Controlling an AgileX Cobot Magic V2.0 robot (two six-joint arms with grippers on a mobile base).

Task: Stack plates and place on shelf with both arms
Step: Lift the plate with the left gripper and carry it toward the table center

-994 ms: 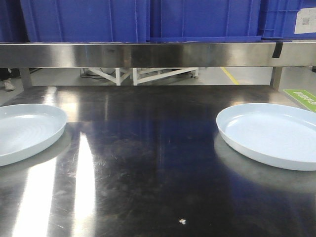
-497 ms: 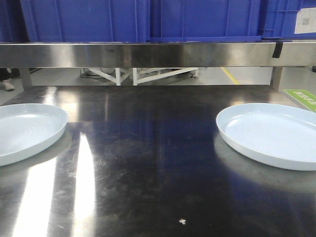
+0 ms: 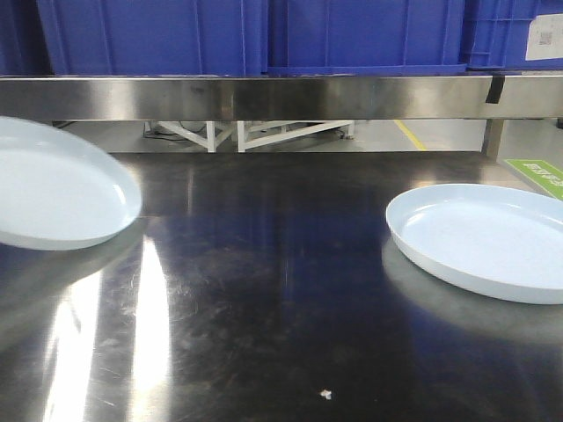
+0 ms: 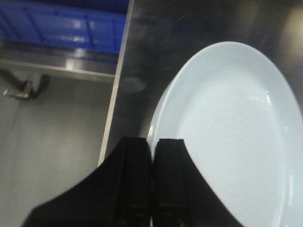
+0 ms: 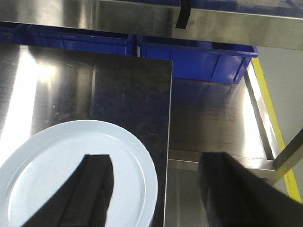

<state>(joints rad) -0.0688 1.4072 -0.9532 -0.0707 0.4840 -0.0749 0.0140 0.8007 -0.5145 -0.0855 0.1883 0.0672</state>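
Next, the left gripper releases its plate, which hangs tilted above the table, on the bare steel table (image 3: pixel 253 244) close beside the other flat plate.
Two pale bluish-white plates show in the front view. The left plate (image 3: pixel 57 189) hangs tilted above the steel table (image 3: pixel 264 299), blurred by motion. In the left wrist view my left gripper (image 4: pixel 152 141) is shut on the near rim of this plate (image 4: pixel 227 132), one finger on each side of the rim. The right plate (image 3: pixel 484 242) lies flat on the table. My right gripper (image 5: pixel 156 161) is open above it, one finger over the plate (image 5: pixel 57 161) and the other past the table's edge. Neither arm shows in the front view.
A stainless shelf (image 3: pixel 264 95) runs across the back above the table, loaded with blue bins (image 3: pixel 264 35). A small white crumb (image 3: pixel 325 395) lies near the front. The table's right edge (image 5: pixel 169 118) drops to a lower steel shelf with more blue bins (image 5: pixel 199 59).
The left plate has risen off the table and moved right, tilting, between half a second ago and now. The right plate has stayed where it was.
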